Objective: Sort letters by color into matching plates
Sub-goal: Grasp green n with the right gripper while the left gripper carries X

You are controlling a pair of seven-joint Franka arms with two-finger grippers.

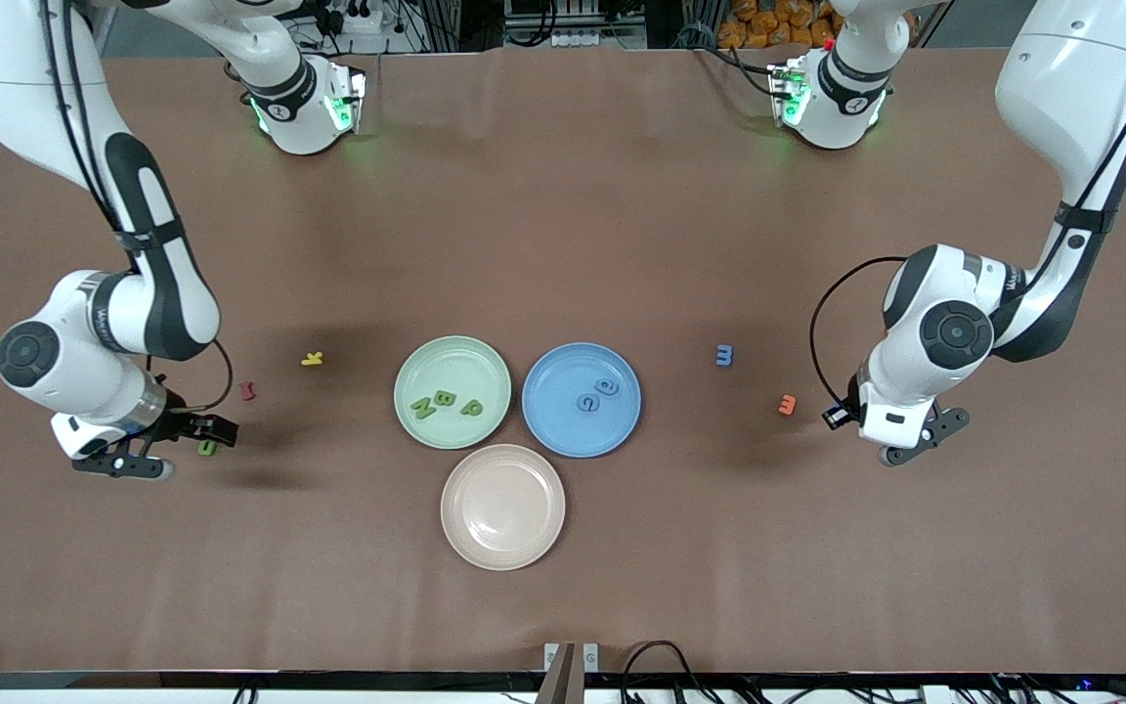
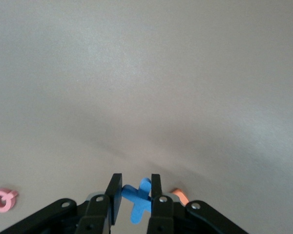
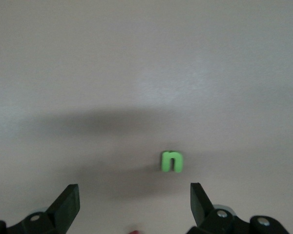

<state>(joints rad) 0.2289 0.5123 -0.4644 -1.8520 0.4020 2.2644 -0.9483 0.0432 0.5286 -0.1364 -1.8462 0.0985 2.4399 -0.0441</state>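
The robot's right gripper should close on the outer sides of the legs [image 1: 207, 448] [image 3: 172, 165] of the green letter n, pinching the letter across its width.
The pale green plate [image 1: 446, 357] holds three green letters [image 1: 444, 401]. The blue plate [image 1: 563, 367] beside it holds two blue letters [image 1: 596, 394]. My left gripper [image 1: 893, 435] is low over the table toward the left arm's end. In the left wrist view it [image 2: 136, 192] is shut on a blue letter X [image 2: 139, 202]. A blue letter m [image 1: 724, 355] lies on the table near it. My right gripper [image 1: 182, 448] is open and empty toward the right arm's end. A green letter n [image 1: 208, 447] lies just off its fingertips, and it also shows in the right wrist view [image 3: 172, 161].
A beige-pink plate [image 1: 502, 506] sits nearer the front camera than the two plates. An orange letter [image 1: 787, 404] lies beside my left gripper, and a pink letter [image 2: 2, 200] shows in the left wrist view. A yellow letter [image 1: 312, 359] and a red letter [image 1: 248, 391] lie near my right gripper.
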